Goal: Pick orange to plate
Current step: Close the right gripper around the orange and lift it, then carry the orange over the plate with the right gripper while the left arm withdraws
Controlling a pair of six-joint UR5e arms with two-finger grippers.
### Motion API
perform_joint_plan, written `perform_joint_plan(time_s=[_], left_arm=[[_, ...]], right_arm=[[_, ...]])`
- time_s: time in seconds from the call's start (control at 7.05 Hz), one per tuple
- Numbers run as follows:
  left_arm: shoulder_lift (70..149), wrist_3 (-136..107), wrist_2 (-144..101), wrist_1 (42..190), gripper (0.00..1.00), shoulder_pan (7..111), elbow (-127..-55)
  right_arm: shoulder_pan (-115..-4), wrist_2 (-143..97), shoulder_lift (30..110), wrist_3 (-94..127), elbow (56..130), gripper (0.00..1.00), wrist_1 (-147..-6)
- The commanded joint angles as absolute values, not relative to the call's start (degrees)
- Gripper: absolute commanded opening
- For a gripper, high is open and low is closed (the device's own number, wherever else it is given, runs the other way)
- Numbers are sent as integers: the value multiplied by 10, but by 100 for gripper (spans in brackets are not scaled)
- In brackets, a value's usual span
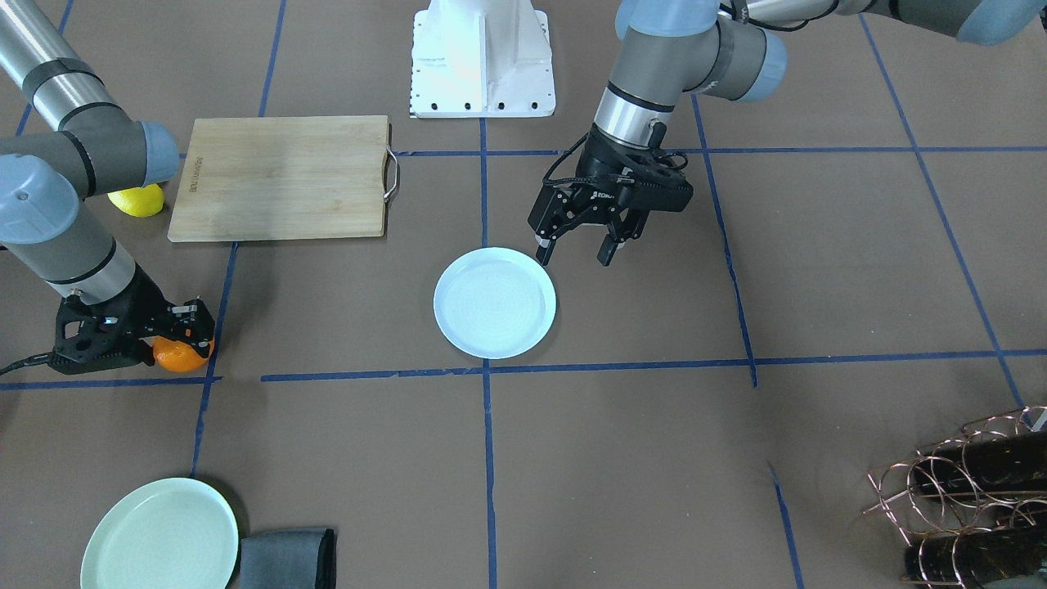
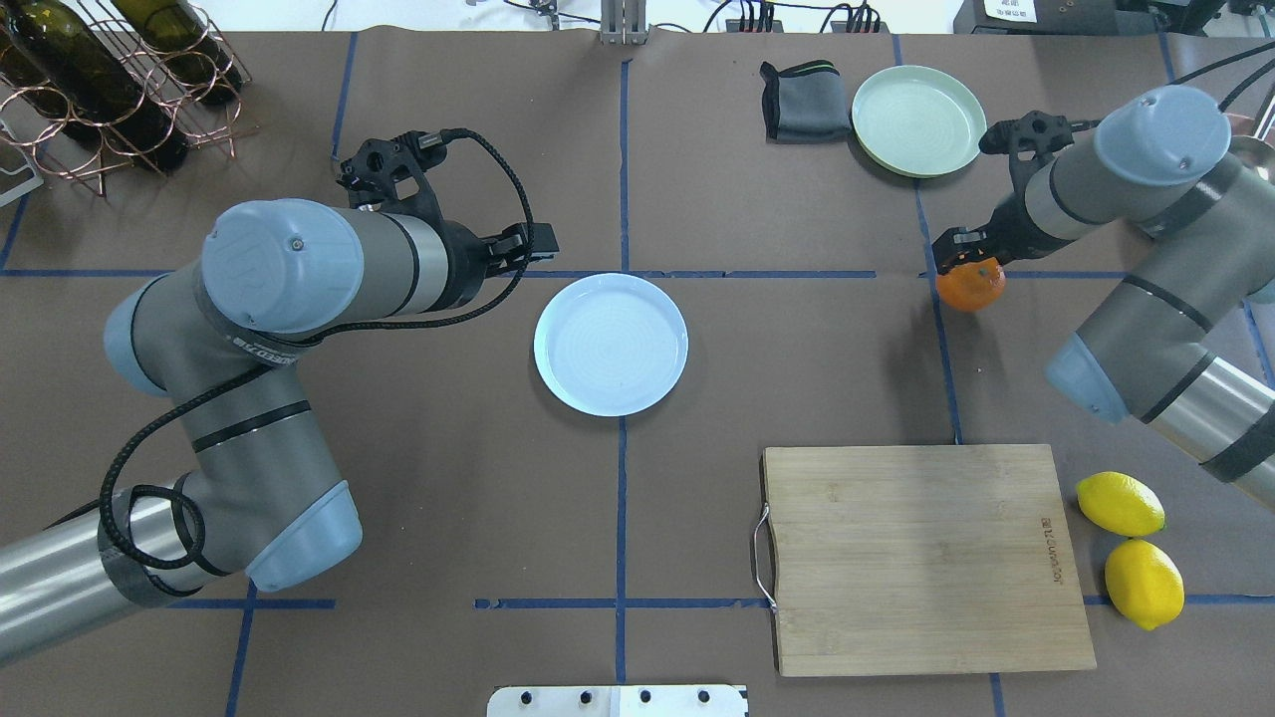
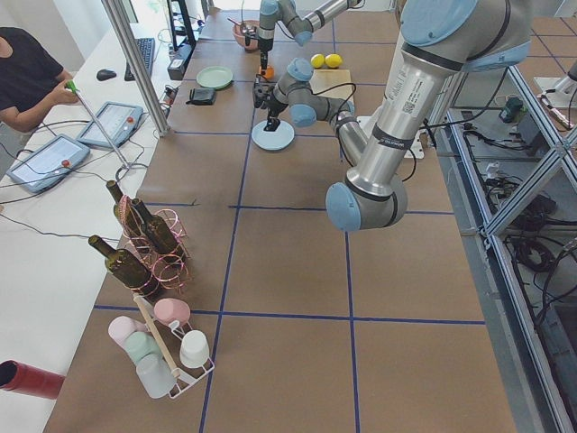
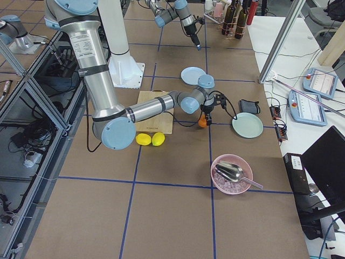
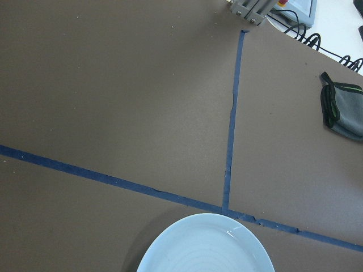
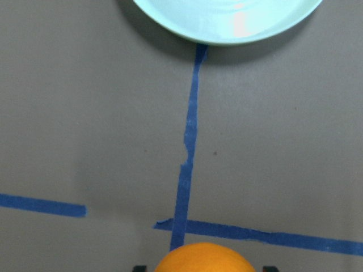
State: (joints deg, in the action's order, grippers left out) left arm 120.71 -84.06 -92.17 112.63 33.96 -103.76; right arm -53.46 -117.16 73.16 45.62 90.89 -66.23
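I should let go of the orange with my right gripper near the middle of the bluish-white plate (image 1: 502, 306).
The orange (image 1: 181, 357) sits low at the table, far from the bluish-white plate (image 1: 495, 304), and I cannot tell whether it touches the surface. My right gripper (image 1: 178, 339) is shut on the orange (image 2: 972, 288). In the right wrist view the orange (image 6: 205, 259) fills the bottom edge, with a dark fingertip on each side of it. My left gripper (image 1: 577, 252) hangs open and empty just past the plate's rim on the left side. The plate (image 2: 610, 344) is bare, and its edge (image 5: 207, 249) shows in the left wrist view.
A mint-green plate (image 2: 916, 119) and a folded grey cloth (image 2: 794, 100) lie beyond the orange. A wooden cutting board (image 2: 926, 553) and two lemons (image 2: 1121, 504) are near the right arm's base. A wire wine rack (image 2: 90, 80) stands at the far left.
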Motion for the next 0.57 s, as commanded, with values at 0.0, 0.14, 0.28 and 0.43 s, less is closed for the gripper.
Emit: perform_joint_plan(time_s=[0.0,0.14,0.28,0.43], left_arm=[[1202,-747,-921,1125,100,370,-1036],[1174,-735,-918,1128,100,380,-1037],[1170,-665,-923,1126,100,413,-1037],[1167,-577,-956,1124,100,457,-1032]], right_arm=[[-557,-1196,716,530,980,0,-667],[-550,-1196,666,593,990,0,-695],[-518,-1185,602,647,991,0,-746],[-483,-1142,552,672,988,0,-787]])
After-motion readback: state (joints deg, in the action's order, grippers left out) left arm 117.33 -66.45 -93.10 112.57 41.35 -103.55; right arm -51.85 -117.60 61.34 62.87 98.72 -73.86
